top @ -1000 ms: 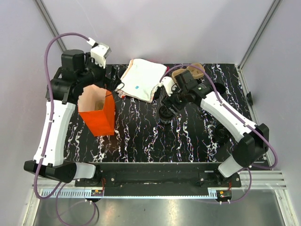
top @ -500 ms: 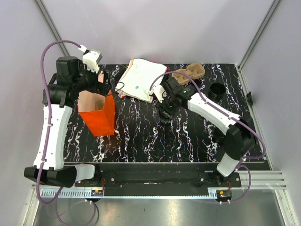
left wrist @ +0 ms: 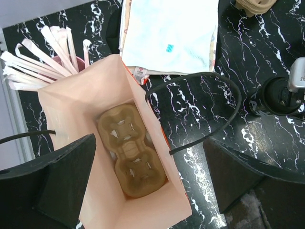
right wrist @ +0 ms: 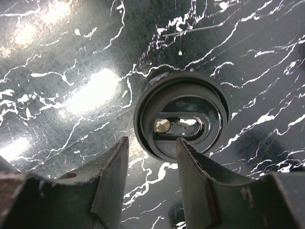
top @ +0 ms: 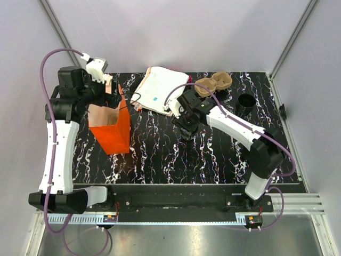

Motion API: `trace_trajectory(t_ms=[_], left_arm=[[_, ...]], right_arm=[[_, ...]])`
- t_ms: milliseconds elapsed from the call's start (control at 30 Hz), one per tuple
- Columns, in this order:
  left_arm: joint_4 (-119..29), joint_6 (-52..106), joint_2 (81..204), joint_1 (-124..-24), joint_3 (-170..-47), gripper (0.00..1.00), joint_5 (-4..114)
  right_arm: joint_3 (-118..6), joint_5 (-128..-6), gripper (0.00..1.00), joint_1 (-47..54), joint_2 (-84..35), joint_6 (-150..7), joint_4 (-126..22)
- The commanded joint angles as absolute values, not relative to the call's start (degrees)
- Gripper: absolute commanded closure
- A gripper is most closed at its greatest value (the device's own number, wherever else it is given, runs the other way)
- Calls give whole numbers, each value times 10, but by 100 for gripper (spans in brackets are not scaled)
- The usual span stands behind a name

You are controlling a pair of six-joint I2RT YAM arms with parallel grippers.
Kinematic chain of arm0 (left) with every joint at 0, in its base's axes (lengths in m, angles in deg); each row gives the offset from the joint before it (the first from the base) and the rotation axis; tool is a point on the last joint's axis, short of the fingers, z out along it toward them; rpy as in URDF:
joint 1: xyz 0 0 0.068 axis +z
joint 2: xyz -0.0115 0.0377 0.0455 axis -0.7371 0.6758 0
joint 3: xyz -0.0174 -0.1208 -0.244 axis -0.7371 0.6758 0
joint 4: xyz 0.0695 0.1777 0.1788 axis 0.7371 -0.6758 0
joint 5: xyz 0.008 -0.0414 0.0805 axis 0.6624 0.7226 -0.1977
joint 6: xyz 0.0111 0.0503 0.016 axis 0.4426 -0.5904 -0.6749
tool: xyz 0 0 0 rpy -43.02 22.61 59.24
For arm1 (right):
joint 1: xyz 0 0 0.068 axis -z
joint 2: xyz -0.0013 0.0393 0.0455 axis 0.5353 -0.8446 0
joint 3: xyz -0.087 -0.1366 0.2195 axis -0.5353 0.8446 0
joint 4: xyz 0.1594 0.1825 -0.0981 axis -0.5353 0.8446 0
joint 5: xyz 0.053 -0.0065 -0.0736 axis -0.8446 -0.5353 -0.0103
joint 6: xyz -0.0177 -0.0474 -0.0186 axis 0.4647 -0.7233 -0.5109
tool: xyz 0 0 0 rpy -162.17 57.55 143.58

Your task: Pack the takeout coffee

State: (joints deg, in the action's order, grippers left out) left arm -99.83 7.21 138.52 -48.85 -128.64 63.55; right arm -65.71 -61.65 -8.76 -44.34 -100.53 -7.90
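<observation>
I should close my left gripper on the orange paper bag's rim (top: pixel 119 101) (left wrist: pixel 160 127) that faces the takeout coffee, between the ends of the bag's black handle loop.
The takeout coffee (right wrist: pixel 178 121) is a black cup with a black sip lid, standing upright on the marble table mid-right. It also shows at the right edge of the left wrist view (left wrist: pixel 275 95). My right gripper (right wrist: pixel 152 140) hovers over the cup's near rim with its jaws partly apart, narrower than the lid. Nothing sits between them. From above, the right gripper (top: pixel 186 126) covers most of the cup. My left gripper (left wrist: pixel 150 179) hangs wide open over the orange paper bag (top: pixel 112 130). A brown cardboard tray (left wrist: pixel 131 152) lies in the bag's bottom.
A pink cup of wrapped stirrers (left wrist: pixel 43 55) stands behind the bag. A white flat bag (top: pixel 160 89) lies at the back middle, with a second cardboard tray (top: pixel 216 82) to its right. An open black cup (top: pixel 246 102) stands far right. The bag's black handle loops (left wrist: pixel 209 95) hang outward.
The right gripper's jaws have narrowed and it has shifted slightly left over the cup. The left arm has drawn back and left above the bag, still open.
</observation>
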Motion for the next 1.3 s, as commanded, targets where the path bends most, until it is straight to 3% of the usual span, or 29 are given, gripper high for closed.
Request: trace_trajectory(t_ms=[0,400,533,800,1267], left_arm=[[-964,81,1371,-480,-1281,1,656],[-957,88,1366,-476,-1269,1,671],[-954,89,1364,-463,-1266,1,676],[-952,92,1362,-459,-1262,1,684],[-970,67,1350,-459,-1263,1,764]], right_arm=[[-687,-596,50,-99,-458,-1000,-88],[-689,-581,60,-107,-473,-1002,-86],[-691,-573,68,-109,-474,-1003,-87],[-689,-560,93,-111,-470,-1008,-87],[-735,-507,100,-103,-409,-1025,-68]])
